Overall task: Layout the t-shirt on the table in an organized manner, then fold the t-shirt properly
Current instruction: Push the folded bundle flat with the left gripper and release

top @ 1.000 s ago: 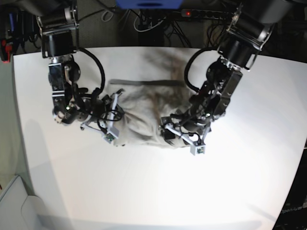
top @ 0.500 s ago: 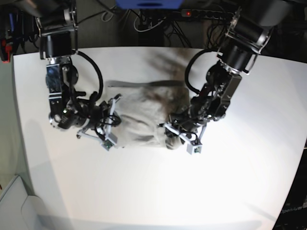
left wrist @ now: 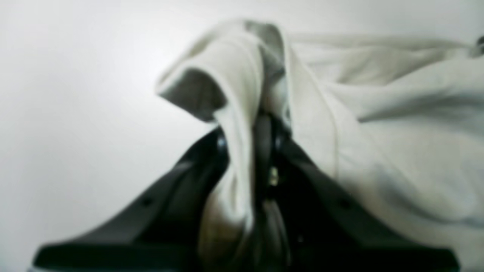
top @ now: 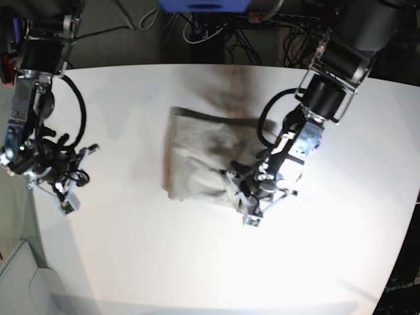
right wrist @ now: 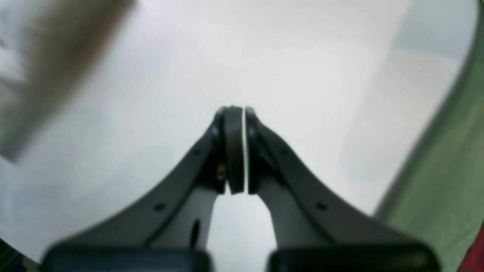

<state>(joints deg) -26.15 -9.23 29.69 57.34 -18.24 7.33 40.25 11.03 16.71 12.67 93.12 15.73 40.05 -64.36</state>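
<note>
The t-shirt, now bunched on the table's middle, will be let go by my left gripper on the white table's middle part nearer my right gripper [top: 155, 144].
The pale grey-beige t-shirt [top: 197, 157] lies bunched and wrinkled on the middle of the white table [top: 164, 262]. My left gripper [top: 237, 187] is at the shirt's near right edge. In the left wrist view this gripper [left wrist: 253, 124] is shut on a raised fold of the t-shirt [left wrist: 397, 113], and cloth runs down between the black fingers [left wrist: 181, 189]. My right gripper [top: 69, 190] hovers by the table's left edge, well apart from the shirt. In its own view the right gripper [right wrist: 238, 113] is shut with nothing in it above the bare table [right wrist: 302, 56].
Cables and a power strip [top: 282, 20] lie behind the table's far edge. A green floor [right wrist: 446, 170] shows past the table's edge close to the right gripper. A pale box [top: 20, 282] sits off the front left corner.
The left gripper has shut on the shirt's near edge. The right arm has lifted off the shirt's left side and swung away to the table's left edge. The shirt has shifted a little right.
</note>
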